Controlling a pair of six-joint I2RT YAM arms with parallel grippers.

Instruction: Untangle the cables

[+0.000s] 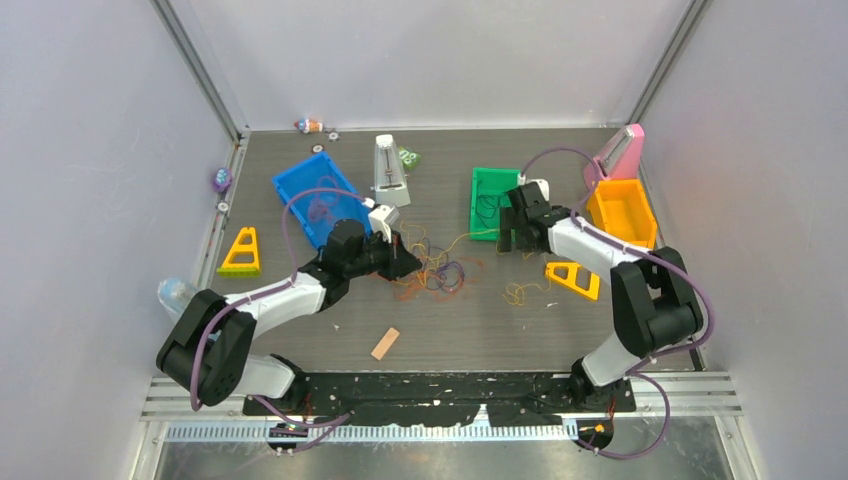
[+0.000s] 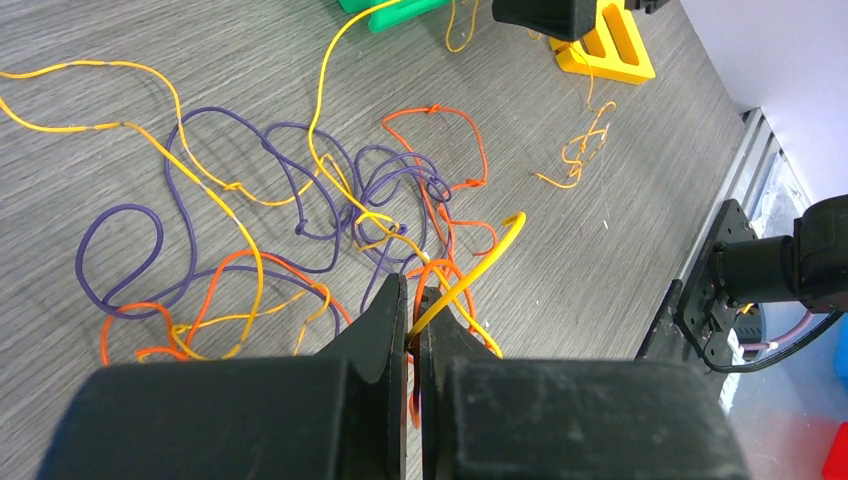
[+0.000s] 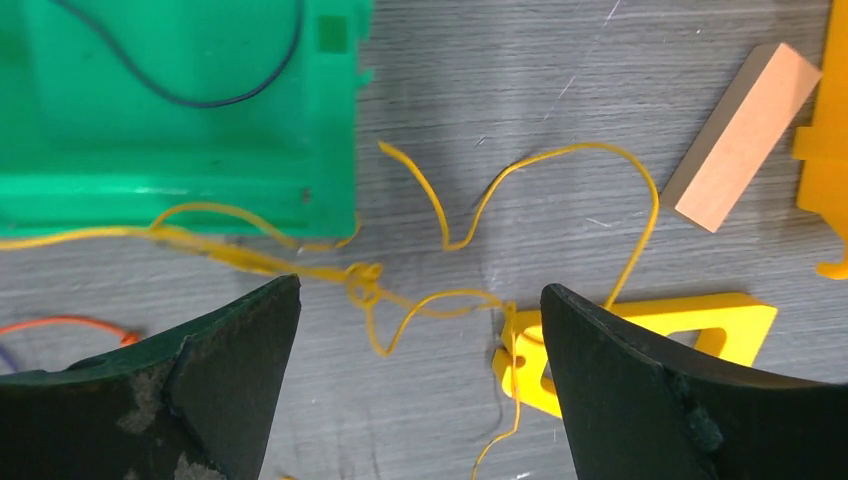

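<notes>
I have the yellow cable pinched in my left gripper along with the orange cable, so next I open it to free the yellow cable, then take only the orange cable (image 2: 438, 263).
The cables lie in a loose tangle (image 1: 437, 272) of purple (image 2: 180, 200), orange (image 2: 455, 150) and yellow (image 2: 330, 120) strands at mid table. My left gripper (image 1: 405, 262) sits at the tangle's left edge, shut (image 2: 413, 300) on a yellow cable, with an orange loop also caught between the jaws. A thin yellow cable (image 3: 450, 230) with a small knot (image 3: 365, 280) runs from the green tray (image 3: 200, 150) toward a yellow triangle (image 3: 700, 325). My right gripper (image 3: 420, 290) hovers open above it, by the tray (image 1: 490, 195). A dark cable (image 3: 190, 90) lies in the tray.
A blue bin (image 1: 315, 195) and a white upright object (image 1: 388, 170) stand behind the left arm. An orange bin (image 1: 622, 212) and a pink object (image 1: 622, 152) are at back right. Yellow triangles (image 1: 573, 278) (image 1: 241, 252) and a wooden stick (image 1: 385, 343) lie about.
</notes>
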